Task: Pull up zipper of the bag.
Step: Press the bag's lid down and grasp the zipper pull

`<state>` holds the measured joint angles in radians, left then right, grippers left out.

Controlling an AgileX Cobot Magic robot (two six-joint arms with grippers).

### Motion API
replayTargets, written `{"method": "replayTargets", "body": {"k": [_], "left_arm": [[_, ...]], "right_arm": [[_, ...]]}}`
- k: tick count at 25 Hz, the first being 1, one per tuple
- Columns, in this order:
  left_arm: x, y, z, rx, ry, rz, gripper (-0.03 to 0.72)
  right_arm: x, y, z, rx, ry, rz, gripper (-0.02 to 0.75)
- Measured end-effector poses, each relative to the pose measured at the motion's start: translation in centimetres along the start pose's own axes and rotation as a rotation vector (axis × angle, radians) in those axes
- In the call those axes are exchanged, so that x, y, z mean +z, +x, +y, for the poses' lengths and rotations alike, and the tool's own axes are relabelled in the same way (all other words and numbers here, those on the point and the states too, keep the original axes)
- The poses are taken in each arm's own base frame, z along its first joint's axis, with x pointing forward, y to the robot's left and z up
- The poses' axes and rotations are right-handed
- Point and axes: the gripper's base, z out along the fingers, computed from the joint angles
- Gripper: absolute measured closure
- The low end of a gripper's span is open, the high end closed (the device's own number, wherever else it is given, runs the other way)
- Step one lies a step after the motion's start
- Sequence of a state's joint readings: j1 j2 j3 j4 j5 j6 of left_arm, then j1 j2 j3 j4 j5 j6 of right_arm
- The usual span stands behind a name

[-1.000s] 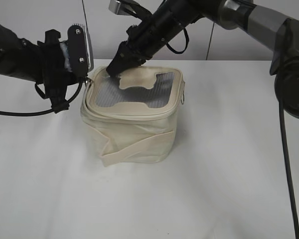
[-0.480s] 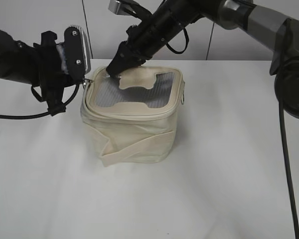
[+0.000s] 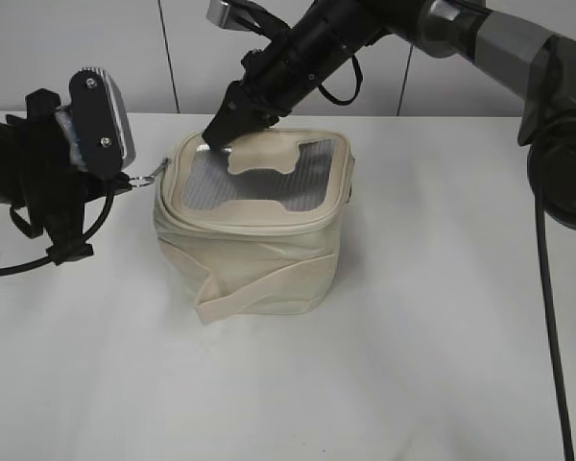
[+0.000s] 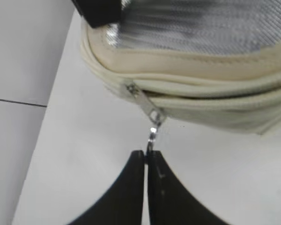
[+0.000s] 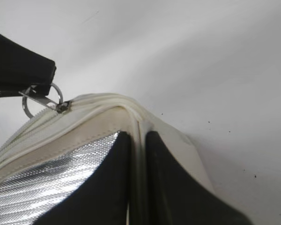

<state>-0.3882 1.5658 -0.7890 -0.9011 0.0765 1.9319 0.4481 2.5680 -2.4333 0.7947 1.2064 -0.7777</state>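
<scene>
My left gripper should release the silver ring pull against the front of the bag, midway (image 3: 259, 263) along below the lid's rim.
The cream-white bag (image 3: 254, 245) stands mid-table, its grey ribbed window and H patch facing up. The zipper (image 3: 238, 224) runs round the lid rim. My left gripper (image 3: 127, 182) is left of the bag, shut on the silver ring pull (image 3: 152, 176), which is stretched taut. In the left wrist view the gripper (image 4: 146, 153) pinches the pull (image 4: 152, 118) just off the bag's corner (image 4: 131, 88). My right gripper (image 3: 218, 135) is shut on the lid's rear left rim. In the right wrist view the gripper (image 5: 137, 135) clamps that cream rim (image 5: 107, 101).
A wide cream fabric strap (image 3: 259, 286) wraps the bag's lower front. The white table (image 3: 432, 346) spreads around the bag. A grey panelled wall (image 3: 96, 48) stands behind. Black cables hang from both arms, one at the right (image 3: 552, 317).
My left gripper has moved left and slightly towards me, away from the bag, drawing the ring pull out taut. The right gripper has stayed on the lid's rear left rim.
</scene>
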Motion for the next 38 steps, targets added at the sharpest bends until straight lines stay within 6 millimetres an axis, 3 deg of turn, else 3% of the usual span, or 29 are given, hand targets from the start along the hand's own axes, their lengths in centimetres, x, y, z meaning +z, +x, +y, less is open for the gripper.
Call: {"method": "replayTargets", "body": {"k": [5,16,23,29,38], "left_arm": [[-0.9,0.4,-1.3,-0.091,0.049,-0.013,0.697],[-1.6,-1.0,-3.0,-0.252,0.185,-0.088,0.697],[-4.0,-0.1,-5.3,-0.3,0.243,-0.097,0.697],[-6.2,-1.1,-6.2,-0.34,0.333,-0.196,0.697],[-5.8,-2.5,-7.3,-0.398,0.4,-0.253,0.697]], "right_arm": [[0.0,0.0,0.0,0.026,0.002,0.003,0.663],[0.0,0.0,0.0,0.044,0.001,0.004,0.664],[0.0,0.0,0.0,0.061,0.0,0.005,0.664],[0.0,0.0,0.1,0.072,-0.006,0.0,0.664],[0.1,0.0,0.2,0.081,-0.027,-0.008,0.665]]}}
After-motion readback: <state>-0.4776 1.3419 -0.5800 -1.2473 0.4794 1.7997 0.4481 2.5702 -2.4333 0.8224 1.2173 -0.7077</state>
